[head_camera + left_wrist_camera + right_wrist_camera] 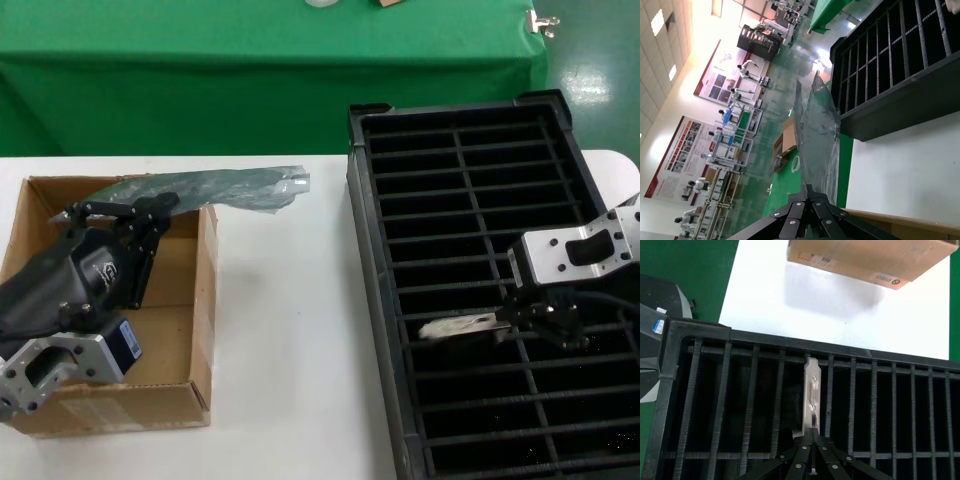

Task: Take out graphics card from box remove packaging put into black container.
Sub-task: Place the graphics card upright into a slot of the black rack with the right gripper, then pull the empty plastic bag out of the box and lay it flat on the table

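The robot's left gripper needs to release the grey-green packaging, now held above the cardboard box, on the white table (318, 283) (925, 157) between the cardboard box and the black container.
The brown cardboard box (185, 400) sits on the left of the white table. Above it my left gripper (160, 208) is shut on one end of the crinkly grey-green packaging (215, 187), which stretches out past the box's right wall. In the left wrist view the packaging (817, 135) rises from the closed left gripper (808, 189). My right gripper (510, 318) hangs over the black container (365, 230) and is shut on the graphics card (455, 326). Its silver bracket (811, 395) lies along the top of a slot near the container's left wall, ahead of the right gripper (812, 432).
A green-draped table (200, 80) stands behind the white table (280, 330). The container's ribs (852, 405) form narrow slots in two columns. The box (865, 260) shows beyond the container rim (690, 327) in the right wrist view.
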